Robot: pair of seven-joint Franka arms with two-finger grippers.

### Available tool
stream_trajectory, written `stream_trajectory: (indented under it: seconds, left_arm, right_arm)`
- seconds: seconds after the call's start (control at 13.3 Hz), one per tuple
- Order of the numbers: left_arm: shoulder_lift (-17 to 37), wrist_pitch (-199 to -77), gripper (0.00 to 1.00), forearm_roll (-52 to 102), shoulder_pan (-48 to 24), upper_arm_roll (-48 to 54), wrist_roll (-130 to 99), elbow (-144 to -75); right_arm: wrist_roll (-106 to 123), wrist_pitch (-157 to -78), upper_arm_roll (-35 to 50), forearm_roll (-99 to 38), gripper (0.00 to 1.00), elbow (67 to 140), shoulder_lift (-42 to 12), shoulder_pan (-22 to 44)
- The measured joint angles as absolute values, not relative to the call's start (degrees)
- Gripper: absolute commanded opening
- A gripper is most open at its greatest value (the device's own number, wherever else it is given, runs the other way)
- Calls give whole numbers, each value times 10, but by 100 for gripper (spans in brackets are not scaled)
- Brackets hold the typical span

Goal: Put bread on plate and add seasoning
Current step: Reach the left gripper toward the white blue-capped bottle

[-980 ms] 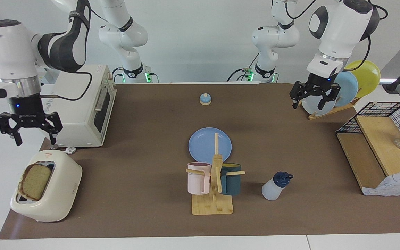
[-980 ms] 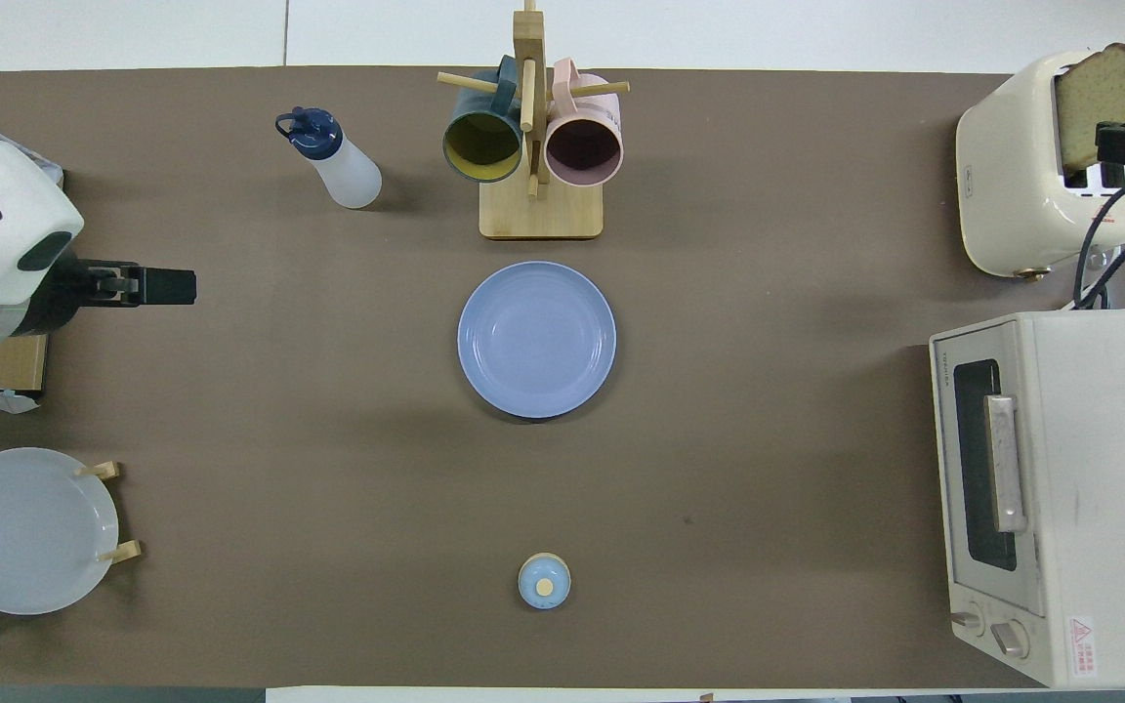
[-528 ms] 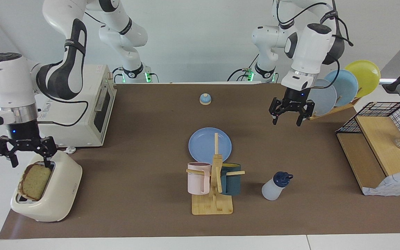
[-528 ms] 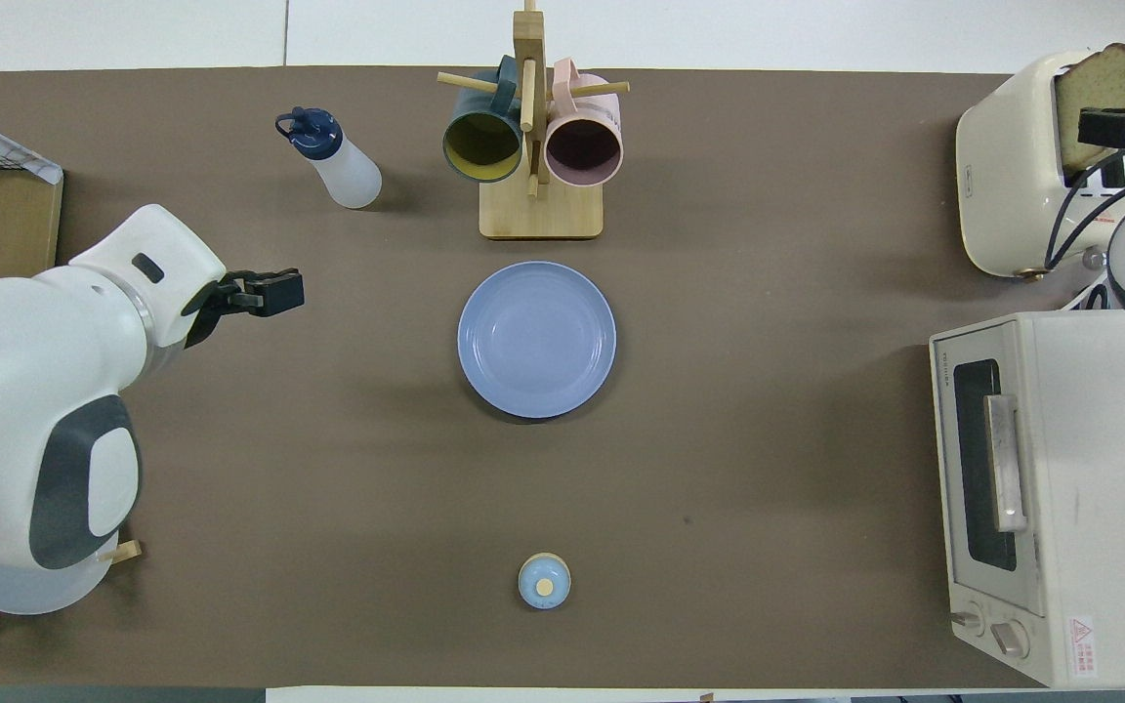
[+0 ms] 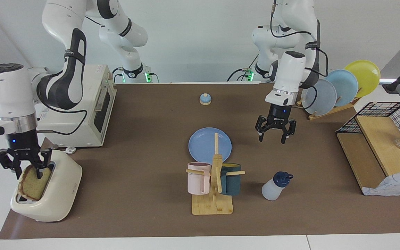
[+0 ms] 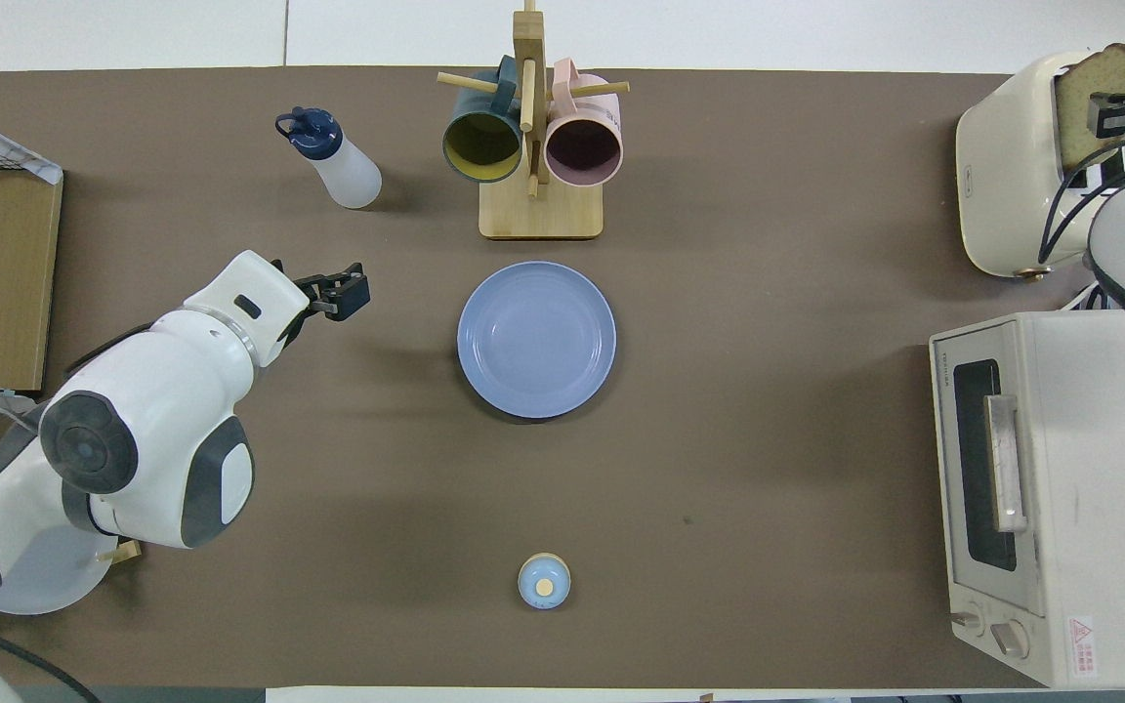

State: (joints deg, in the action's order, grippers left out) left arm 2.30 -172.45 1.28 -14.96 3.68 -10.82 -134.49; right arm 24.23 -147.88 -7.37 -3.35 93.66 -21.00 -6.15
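Note:
Next, I move my left gripper to the seasoning bottle and grip the bottle's white body [image 6: 348,174] below its blue cap.
The bread [image 5: 32,185] stands upright in a cream toaster [image 5: 59,196] at the right arm's end of the table, and it also shows in the overhead view [image 6: 1093,90]. My right gripper [image 5: 25,169] is closing, low over the toaster, its fingers either side of the bread's top edge. The blue plate [image 5: 203,144] lies empty at the table's middle. The seasoning bottle [image 5: 274,187] stands farther from the robots, beside the mug tree. My left gripper [image 5: 273,136] is open and empty in the air over bare table, between the plate and the dish rack.
A wooden mug tree [image 5: 213,187] with two mugs stands just farther than the plate. A toaster oven [image 5: 82,107] stands near the right arm's base. A small bell [image 5: 205,99] sits near the robots. A dish rack [image 5: 312,117] and a wooden shelf [image 5: 377,149] stand at the left arm's end.
My right gripper has come down from above the toaster to the bread's top. My left gripper has swung from the dish rack toward the plate and dropped lower.

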Motion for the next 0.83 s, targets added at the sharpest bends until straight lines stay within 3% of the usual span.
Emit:
stream_trajectory:
  seconds: [0.38, 0.6, 0.83]
  left_arm:
    - [86, -1794, 100, 16, -156, 35, -112, -1332]
    - [131, -1829, 100, 18, -166, 20, -112, -1313]
    - [171, -1833, 100, 42, -263, -83, -112, -1276]
  right_arm:
    - [259, -1354, -69, -31, 0, 837, -224, -52]
    - [268, -1200, -53, -15, 0, 757, -215, -41]
    - [220, -1087, -45, 12, 0, 725, -173, 26]
